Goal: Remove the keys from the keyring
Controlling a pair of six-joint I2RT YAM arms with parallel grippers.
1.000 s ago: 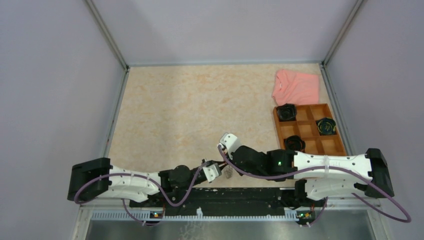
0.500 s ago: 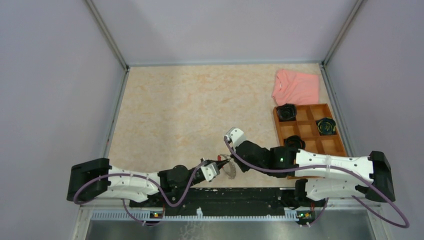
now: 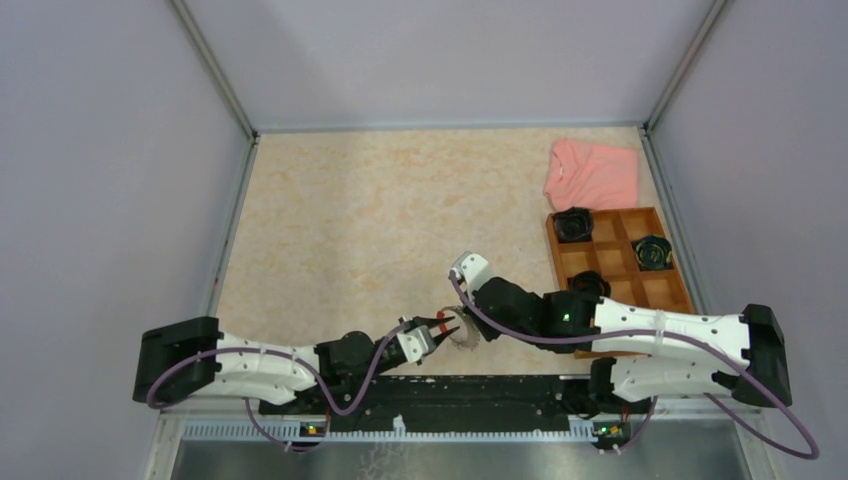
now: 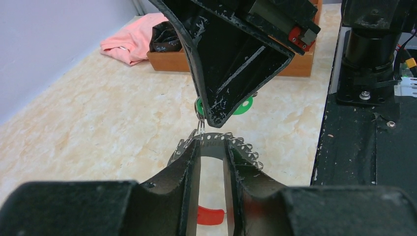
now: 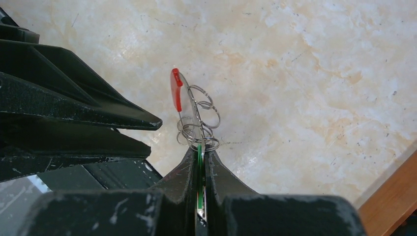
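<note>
The keyring dangles loose from the green-headed key, so the robot's left gripper should pinch the keyring near the small rings point(image 5: 197, 139) before the right gripper pulls the key.
The keyring point(image 4: 246, 146) is a thin grey perforated hoop held up between my two grippers near the table's front edge; it also shows in the top view point(image 3: 462, 338). Its red sleeve point(image 4: 211, 215) shows through the gap between my left fingers and in the right wrist view point(image 5: 176, 89). My left gripper point(image 4: 212, 145) is open, its fingertips against the hoop's arc. My right gripper point(image 5: 201, 147) is shut on the green-headed key point(image 4: 242, 105), which hangs from small split rings point(image 5: 199, 129) on the hoop. Other keys are not discernible.
A wooden compartment tray point(image 3: 660, 290) at the right holds black coiled bundles point(image 3: 574, 224). A pink cloth point(image 3: 592, 172) lies behind it. The black base rail point(image 3: 440, 395) runs along the near edge, just below the grippers.
My right gripper has shifted slightly away from the left gripper. The left fingers have spread apart, and the ring now stands between the two grippers.
</note>
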